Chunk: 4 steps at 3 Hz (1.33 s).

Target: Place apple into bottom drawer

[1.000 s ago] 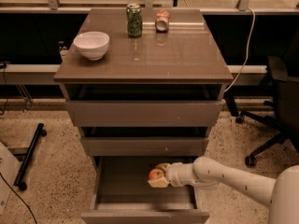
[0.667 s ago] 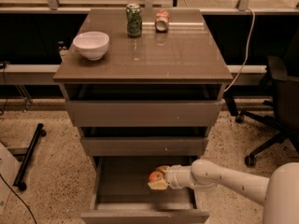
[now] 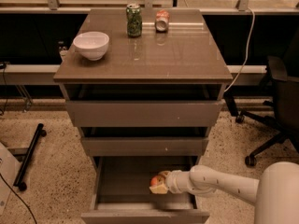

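Note:
The robot's gripper will release the apple on the bottom drawer's inside [image 3: 162, 195] close to the drawer's front panel, toward the side of the robot's arm.
The bottom drawer [image 3: 122, 185] is pulled open below two other drawers of the grey-brown cabinet. My gripper [image 3: 158, 185] reaches in from the right, over the right part of the drawer's tray. It is shut on the small red-orange apple [image 3: 156, 180], held low inside the drawer; whether the apple touches the floor of the drawer cannot be told. My white arm [image 3: 219, 183] runs off to the lower right.
On the cabinet top [image 3: 187, 55] stand a white bowl [image 3: 91, 45], an upright green can [image 3: 134, 19] and a red-and-white can on its side [image 3: 162, 20]. An office chair [image 3: 275, 101] is at the right. A black bar [image 3: 29, 155] lies on the floor at left.
The gripper with the apple has sunk slightly lower inside the bottom drawer. Nothing else has moved.

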Each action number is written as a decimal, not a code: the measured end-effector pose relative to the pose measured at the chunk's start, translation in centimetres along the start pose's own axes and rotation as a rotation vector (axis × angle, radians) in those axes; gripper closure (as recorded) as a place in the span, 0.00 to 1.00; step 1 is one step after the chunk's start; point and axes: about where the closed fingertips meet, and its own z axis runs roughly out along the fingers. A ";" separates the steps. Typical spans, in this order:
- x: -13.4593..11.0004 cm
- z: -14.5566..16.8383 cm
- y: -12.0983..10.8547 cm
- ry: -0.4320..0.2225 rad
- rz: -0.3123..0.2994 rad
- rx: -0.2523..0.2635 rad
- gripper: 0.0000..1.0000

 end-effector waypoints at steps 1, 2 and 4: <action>2.2 1.3 -0.7 0.020 0.017 0.024 1.00; 4.5 2.8 -1.3 0.041 0.030 0.039 1.00; 8.7 5.3 -2.8 0.063 0.086 0.078 1.00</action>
